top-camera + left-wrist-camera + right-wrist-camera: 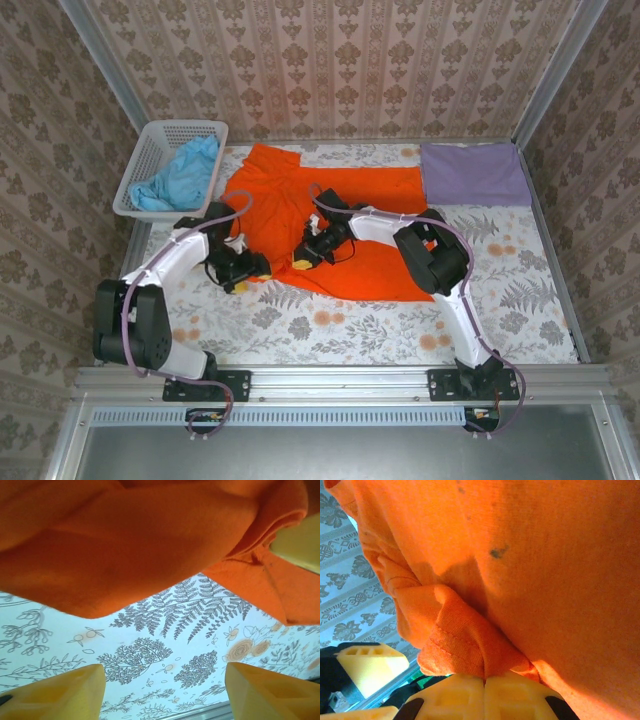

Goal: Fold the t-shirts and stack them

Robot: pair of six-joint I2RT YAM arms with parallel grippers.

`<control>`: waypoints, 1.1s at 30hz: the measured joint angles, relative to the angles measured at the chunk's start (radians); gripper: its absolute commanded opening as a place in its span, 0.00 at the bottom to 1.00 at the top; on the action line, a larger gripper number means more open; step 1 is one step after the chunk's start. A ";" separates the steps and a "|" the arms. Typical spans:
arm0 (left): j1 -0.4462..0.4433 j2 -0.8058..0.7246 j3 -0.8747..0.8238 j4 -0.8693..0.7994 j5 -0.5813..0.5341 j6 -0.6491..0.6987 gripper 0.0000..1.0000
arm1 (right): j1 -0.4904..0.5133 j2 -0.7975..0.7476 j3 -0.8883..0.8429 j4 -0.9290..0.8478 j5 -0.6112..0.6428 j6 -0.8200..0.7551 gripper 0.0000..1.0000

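Note:
The orange t-shirt's loose edge hangs past my left gripper's open fingers, so it should move in and pinch the fold [220,555] beside my right gripper.
The bright orange t-shirt [335,215] lies spread over the middle of the table, its front-left edge bunched and lifted. My right gripper [306,256] is shut on that edge. In the right wrist view the fingertips [484,692] are pressed together on a folded hem of the orange t-shirt [465,640]. My left gripper [254,268] sits just left of it, open. In the left wrist view its two yellow fingers [65,692] stand wide apart with only tablecloth between them, and the orange t-shirt [125,555] hangs above. The lavender t-shirt [473,173] lies folded at the back right. The light blue t-shirt [185,175] is crumpled in the basket.
A white lattice basket [150,150] stands at the back left corner. Patterned walls close in the table on three sides. The floral tablecloth [330,325] is bare along the front, and a metal rail [340,380] runs along the near edge.

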 measured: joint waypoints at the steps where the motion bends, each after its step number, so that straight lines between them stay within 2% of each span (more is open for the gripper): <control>1: -0.015 0.015 0.000 0.011 -0.003 0.000 0.67 | 0.000 0.002 0.000 0.001 -0.001 0.000 0.06; 5: -0.056 0.085 0.001 0.044 -0.035 0.000 0.66 | 0.000 0.007 0.000 0.002 -0.003 0.007 0.06; 14: -0.062 0.180 0.060 0.114 -0.181 -0.032 0.50 | 0.000 0.007 0.000 0.002 -0.004 0.016 0.06; 17: -0.062 0.195 0.075 0.145 -0.205 -0.051 0.40 | 0.000 0.007 0.000 0.002 -0.003 0.018 0.06; 20: -0.063 0.200 0.091 0.163 -0.217 -0.073 0.20 | 0.000 0.007 0.000 0.002 -0.003 0.018 0.06; 22: -0.060 0.208 0.112 0.164 -0.222 -0.082 0.14 | 0.000 0.007 0.000 0.002 -0.003 0.018 0.06; 23: -0.059 0.211 0.121 0.165 -0.222 -0.089 0.14 | 0.000 0.007 0.000 0.002 -0.003 0.018 0.06; 31: 0.021 0.274 0.201 0.161 -0.148 -0.142 0.39 | 0.000 0.007 -0.003 0.002 -0.003 0.018 0.06; 33: 0.042 0.296 0.217 0.161 -0.127 -0.156 0.41 | 0.000 0.007 -0.007 0.002 -0.003 0.018 0.07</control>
